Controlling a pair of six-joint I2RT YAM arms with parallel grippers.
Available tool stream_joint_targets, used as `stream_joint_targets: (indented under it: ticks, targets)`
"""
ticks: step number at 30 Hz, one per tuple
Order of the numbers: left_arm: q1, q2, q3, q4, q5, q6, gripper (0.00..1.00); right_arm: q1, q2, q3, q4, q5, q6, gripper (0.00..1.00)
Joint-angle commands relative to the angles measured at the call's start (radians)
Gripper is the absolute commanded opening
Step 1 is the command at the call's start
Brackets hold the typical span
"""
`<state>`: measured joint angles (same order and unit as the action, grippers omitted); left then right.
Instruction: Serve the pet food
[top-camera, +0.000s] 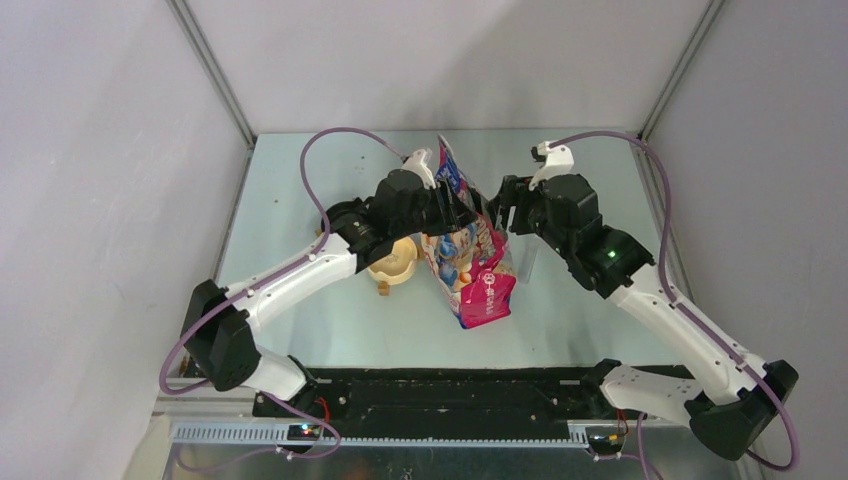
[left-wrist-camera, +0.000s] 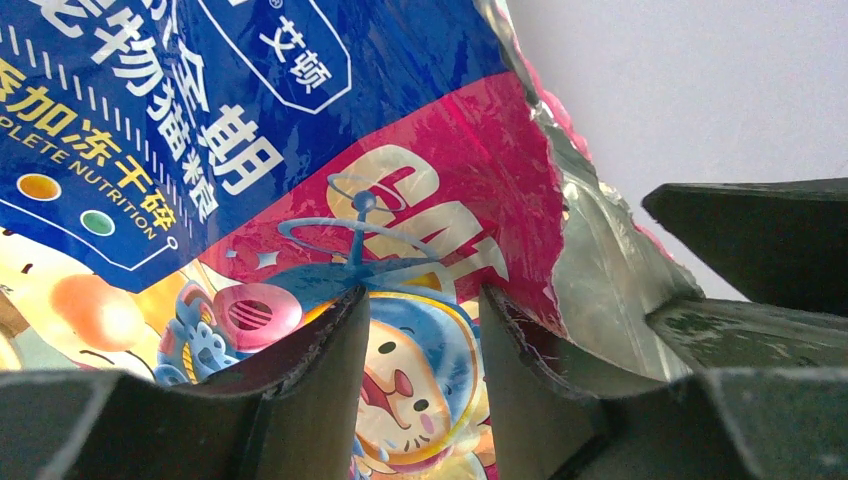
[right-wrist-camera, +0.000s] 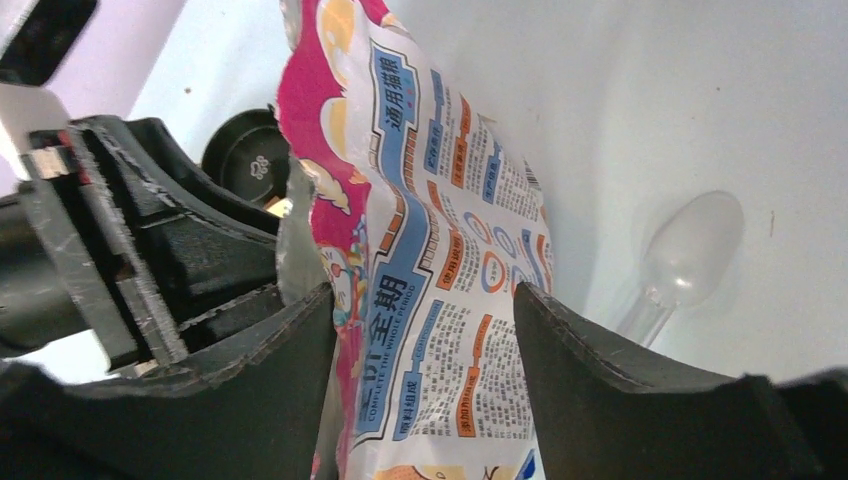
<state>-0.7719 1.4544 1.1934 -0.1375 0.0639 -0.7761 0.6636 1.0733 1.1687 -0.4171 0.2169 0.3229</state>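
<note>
The bag's printed front has both fingers on it, so my left gripper needs to open wider and pinch the bag's torn front edge (left-wrist-camera: 556, 255) before it spreads the bag open.
The glossy blue-and-pink cat bag (top-camera: 470, 250) stands tilted in the middle of the table, its torn top edge up. My left gripper (top-camera: 458, 205) is at its left side. In the left wrist view the left gripper (left-wrist-camera: 425, 310) has its jaws narrowly apart, pressed into the bag's printed front (left-wrist-camera: 300, 150). My right gripper (top-camera: 503, 210) is at the bag's right side. In the right wrist view the right gripper (right-wrist-camera: 422, 300) has its fingers apart, the bag's back (right-wrist-camera: 440, 250) between them. The kibble is hidden; none shows in any view.
A clear plastic scoop (right-wrist-camera: 690, 250) lies on the table right of the bag, faint in the top view (top-camera: 527, 262). A pale yellow bowl (top-camera: 395, 262) sits left of the bag, partly under my left arm. Grey walls enclose the pale table (top-camera: 340, 320).
</note>
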Motion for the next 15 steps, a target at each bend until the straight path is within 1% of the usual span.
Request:
stream_joint_targets:
  ticks: [1,6,9,11,12,13,14,15]
  targets:
    - [-0.009,0.014,0.035,0.005,0.016,0.02,0.5,-0.003,0.025,0.04,-0.02,0.065,-0.019,0.66]
    - [-0.009,0.014,0.035,0.005,0.018,0.022,0.5,-0.004,0.051,0.04,-0.035,0.062,-0.036,0.59]
    - [-0.008,0.005,0.034,0.005,0.027,0.024,0.51,-0.004,0.071,0.041,-0.04,-0.005,-0.036,0.55]
    - [-0.008,-0.007,0.034,0.002,0.029,0.026,0.52,-0.004,0.081,0.04,-0.04,-0.056,-0.028,0.51]
    - [-0.008,-0.012,0.033,-0.002,0.028,0.026,0.53,-0.004,0.084,0.04,-0.038,-0.072,-0.022,0.42]
    - [-0.008,-0.026,0.031,-0.004,0.025,0.029,0.56,-0.004,0.091,0.04,-0.036,-0.115,-0.015,0.36]
    - [-0.008,-0.034,0.031,-0.01,0.018,0.031,0.58,-0.004,0.096,0.04,-0.031,-0.123,-0.01,0.22]
    - [-0.009,-0.055,0.028,-0.014,0.012,0.035,0.64,-0.004,0.098,0.04,-0.029,-0.143,-0.002,0.12]
